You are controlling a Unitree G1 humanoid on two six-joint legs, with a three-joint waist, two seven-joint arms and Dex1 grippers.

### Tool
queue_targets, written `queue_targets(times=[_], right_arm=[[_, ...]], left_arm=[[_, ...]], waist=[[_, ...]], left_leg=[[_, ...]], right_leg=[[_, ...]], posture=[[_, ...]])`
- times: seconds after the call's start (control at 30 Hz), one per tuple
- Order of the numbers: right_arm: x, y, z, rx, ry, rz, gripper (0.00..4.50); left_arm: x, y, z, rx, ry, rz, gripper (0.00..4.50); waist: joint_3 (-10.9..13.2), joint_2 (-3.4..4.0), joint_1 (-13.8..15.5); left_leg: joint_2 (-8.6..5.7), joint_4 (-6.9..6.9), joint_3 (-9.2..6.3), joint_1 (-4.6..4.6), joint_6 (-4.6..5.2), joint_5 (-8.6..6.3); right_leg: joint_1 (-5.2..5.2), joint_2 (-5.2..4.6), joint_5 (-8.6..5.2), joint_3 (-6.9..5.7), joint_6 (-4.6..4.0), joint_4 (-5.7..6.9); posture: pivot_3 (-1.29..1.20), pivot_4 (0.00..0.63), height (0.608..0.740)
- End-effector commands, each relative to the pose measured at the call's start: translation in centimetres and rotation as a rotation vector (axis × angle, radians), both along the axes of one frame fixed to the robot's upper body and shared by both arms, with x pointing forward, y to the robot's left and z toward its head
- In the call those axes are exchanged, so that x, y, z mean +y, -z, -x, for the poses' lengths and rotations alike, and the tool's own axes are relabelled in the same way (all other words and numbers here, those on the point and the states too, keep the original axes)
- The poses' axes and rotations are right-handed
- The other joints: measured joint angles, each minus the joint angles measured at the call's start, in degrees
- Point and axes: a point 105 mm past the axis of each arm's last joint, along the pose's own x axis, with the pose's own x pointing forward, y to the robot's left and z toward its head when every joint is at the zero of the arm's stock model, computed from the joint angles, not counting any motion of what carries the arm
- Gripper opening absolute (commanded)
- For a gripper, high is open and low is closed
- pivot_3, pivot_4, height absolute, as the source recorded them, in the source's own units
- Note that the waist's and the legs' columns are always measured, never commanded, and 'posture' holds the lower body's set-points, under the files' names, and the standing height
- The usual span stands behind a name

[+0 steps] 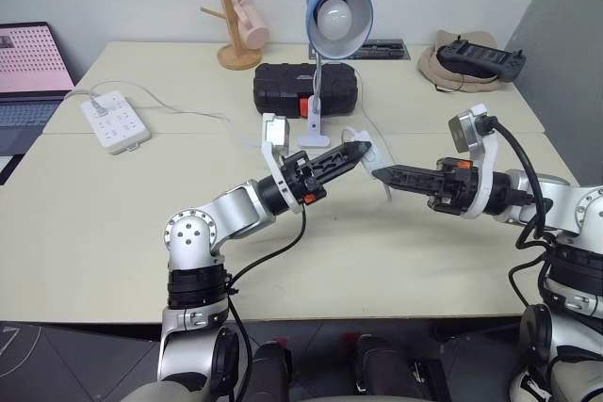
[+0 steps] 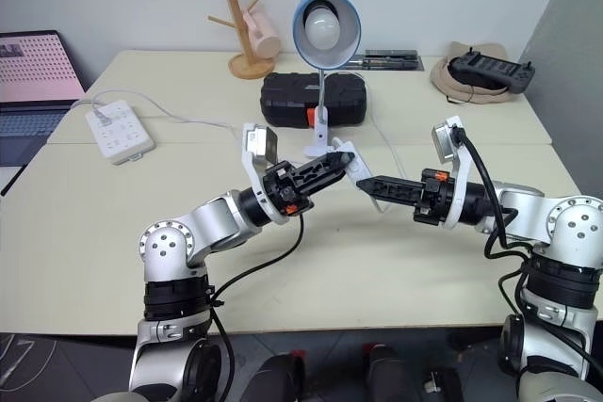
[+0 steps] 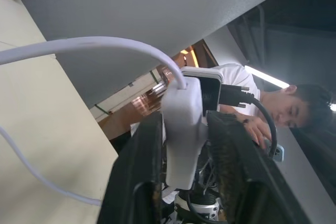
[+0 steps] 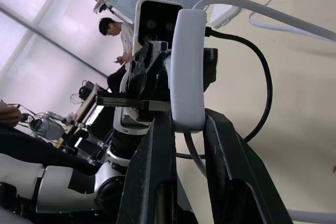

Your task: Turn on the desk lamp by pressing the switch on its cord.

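The white switch will go down on the table (image 1: pixel 327 173) just in front of the desk lamp's base, where I need to set it with my right gripper.
The desk lamp (image 1: pixel 337 14), a light-blue dome on a thin white gooseneck, stands at mid-table with its round bulb facing me. Both arms meet in front of its base. My left gripper (image 1: pixel 362 151) comes in from the left and is shut on the white oblong switch (image 3: pixel 182 114), which sits between its two black fingers. My right gripper (image 1: pixel 380 174) comes in from the right and is shut on the other end of the switch (image 4: pixel 188 61). The thin white cord (image 3: pixel 79 45) curves out of the switch and trails across the table (image 1: pixel 188 112) toward the left.
A white power strip (image 1: pixel 115 120) lies at the left and a black case (image 1: pixel 283 87) lies behind the lamp's base. A wooden mug tree (image 1: pixel 226 16) with a pink mug, a laptop (image 1: pixel 28 68) and a hat with a controller (image 1: pixel 471 58) line the far edge. A bare wall (image 4: pixel 123 40) stands beyond.
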Motion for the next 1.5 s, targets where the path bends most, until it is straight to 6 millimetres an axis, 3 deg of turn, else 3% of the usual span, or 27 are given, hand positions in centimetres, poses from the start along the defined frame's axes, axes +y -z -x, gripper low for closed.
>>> queue_targets(times=[0.03, 0.4, 0.47, 0.77, 0.9, 1.07, 1.23, 1.33, 1.43, 1.5], right_arm=[[0.1, -1.4, 0.4, -0.045, -0.012, -0.038, 0.34], [0.2, -1.4, 0.5, -0.035, -0.008, -0.040, 0.34], [0.2, -1.4, 0.5, -0.038, -0.001, -0.037, 0.34], [0.4, -1.8, -0.1, -0.054, 0.004, -0.036, 0.34], [0.4, -1.7, -0.7, -0.064, 0.017, -0.024, 0.34], [0.6, -0.4, -3.4, -0.116, 0.114, 0.085, 0.34], [1.3, 1.8, -6.4, -0.256, 0.159, 0.288, 0.34], [2.0, 3.1, -8.7, -0.316, 0.196, 0.398, 0.34], [3.3, 5.9, -10.1, -0.528, 0.103, 0.659, 0.34], [4.0, 6.9, -10.8, -0.589, 0.059, 0.729, 0.34]], left_arm=[[-0.4, -0.8, 0.8, -0.042, 0.020, -0.005, 0.60], [-0.6, -1.1, 0.5, -0.056, -0.011, -0.032, 0.53], [-0.3, -1.5, 0.3, -0.054, -0.021, -0.009, 1.21], [1.3, -1.8, 0.3, -0.057, -0.042, -0.044, 2.94], [3.2, -1.1, 0.0, -0.063, -0.100, -0.112, 3.70], [5.7, -0.4, 0.3, -0.160, -0.146, -0.286, 4.47], [8.0, 1.1, 0.8, -0.393, -0.176, -0.606, 4.47], [9.4, 0.6, 0.3, -0.502, -0.208, -0.688, 4.47], [10.9, 0.6, -0.5, -0.634, -0.258, -0.826, 4.47], [11.5, 0.9, -0.6, -0.675, -0.255, -0.872, 4.47]], waist=[[0.0, 0.00, 0.0], [0.0, -0.01, 0.0], [0.0, -0.02, 0.0], [0.0, -0.02, 0.0], [0.0, -0.02, 0.0], [0.0, -0.02, -0.1], [0.1, 0.07, -0.3], [0.2, 0.13, -0.2], [0.2, 0.16, -0.1], [0.3, 0.20, -0.1]], left_leg=[[0.00, 0.00, 0.00, -0.01, 0.00, 0.00], [0.00, -0.03, 0.00, -0.02, 0.00, 0.00], [0.00, -0.03, 0.00, -0.02, 0.00, 0.00], [0.05, -0.06, 0.01, -0.02, 0.00, 0.00], [0.06, -0.08, 0.03, -0.01, 0.00, 0.00], [0.14, -0.10, 0.05, 0.00, 0.00, 0.00], [0.24, -0.19, 0.15, -0.01, 0.00, 0.00], [0.25, -0.27, 0.18, -0.02, 0.00, 0.00], [0.30, -0.23, 0.18, -0.05, -0.01, 0.00], [0.30, -0.24, 0.19, -0.06, -0.01, 0.00]], right_leg=[[0.00, 0.00, 0.00, 0.00, 0.00, 0.00], [0.00, 0.02, -0.01, 0.01, 0.02, -0.06], [0.00, 0.02, -0.01, 0.02, 0.02, -0.06], [-0.02, 0.04, -0.02, 0.02, 0.04, -0.09], [-0.03, 0.05, -0.06, 0.03, 0.09, -0.09], [-0.07, 0.13, -0.14, 0.04, 0.22, -0.11], [-0.14, 0.27, -0.15, 0.13, 0.20, -0.31], [-0.16, 0.27, -0.11, 0.13, 0.10, -0.36], [-0.18, 0.27, -0.05, 0.11, -0.03, -0.37], [-0.20, 0.27, -0.05, 0.10, -0.02, -0.41]], posture=[[0.00, 0.150, 0.740], [0.00, 0.150, 0.740], [0.00, 0.150, 0.740], [0.00, 0.150, 0.740], [0.00, 0.150, 0.740], [0.00, 0.150, 0.740], [0.00, 0.150, 0.740], [0.00, 0.150, 0.740], [0.00, 0.150, 0.740], [0.00, 0.150, 0.740]])
